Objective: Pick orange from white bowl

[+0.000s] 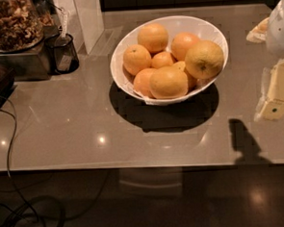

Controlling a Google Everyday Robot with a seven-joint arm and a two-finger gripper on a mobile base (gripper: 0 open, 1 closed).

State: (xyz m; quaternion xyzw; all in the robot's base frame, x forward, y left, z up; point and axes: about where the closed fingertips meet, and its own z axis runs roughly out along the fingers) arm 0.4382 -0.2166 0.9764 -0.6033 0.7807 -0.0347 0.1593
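The largest, palest orange, with the dark stem spot on top, is beside the white bowl's rim, and my gripper should close around the sides of the largest, palest orange (207, 58).
The white bowl (121, 82) stands on the grey countertop at centre back, tilted a little and full of several oranges. The orange (204, 59), the largest and palest, with a small dark stem spot, lies on top at the bowl's right side. Smaller, deeper-orange fruits fill the rest of the bowl. My gripper (276, 92) hangs at the right edge of the camera view, pale yellow under a white arm casing. It is to the right of the bowl and apart from it, above the counter, holding nothing that I can see.
A glass jar of nuts (10, 21) sits on a metal stand at the back left, with a black mesh cup (63, 53) and a white upright panel (88, 17) beside it. Black cables (9, 143) hang over the counter's left front edge.
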